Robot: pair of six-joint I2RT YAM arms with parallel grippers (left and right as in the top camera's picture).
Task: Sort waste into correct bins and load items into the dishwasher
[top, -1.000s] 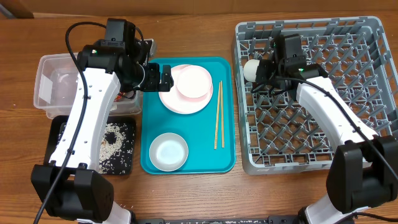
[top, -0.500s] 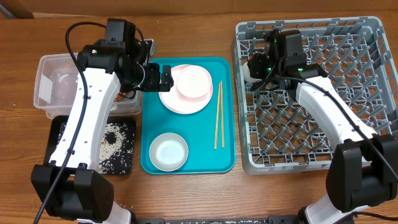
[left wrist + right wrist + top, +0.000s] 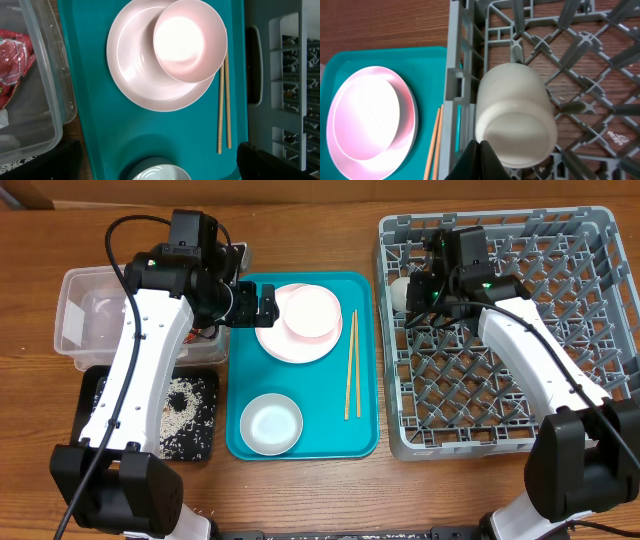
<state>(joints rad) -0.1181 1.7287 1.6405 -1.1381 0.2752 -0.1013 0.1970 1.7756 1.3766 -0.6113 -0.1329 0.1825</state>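
Observation:
My right gripper is shut at the cream cup's near edge and the cup lies on its side, so I need to open wide and take the cup's body (image 3: 512, 86).
My right gripper (image 3: 480, 145) is shut and empty by the small cream cup (image 3: 516, 120), which lies on its side among the pegs at the left edge of the grey dish rack (image 3: 560, 330). The gripper and cup (image 3: 399, 290) also show from overhead. My left gripper (image 3: 160, 167) is open and empty above the teal tray, near the pink bowl (image 3: 190, 40) that sits on the pink plate (image 3: 135, 75). The chopsticks (image 3: 350, 365) and white bowl (image 3: 271, 423) lie on the tray. The red wrapper (image 3: 12, 55) and tissue (image 3: 100, 305) are in the clear tub (image 3: 70, 340). Rice grains (image 3: 180, 405) lie on the black tray (image 3: 95, 395).
The teal serving tray (image 3: 365, 435) sits between the tub and the rack. The rack's left wall (image 3: 457, 75) stands right beside the cup. Bare wooden table (image 3: 300, 490) runs along the front edge.
My right gripper has risen a little at the rack's left edge. The left arm has not moved.

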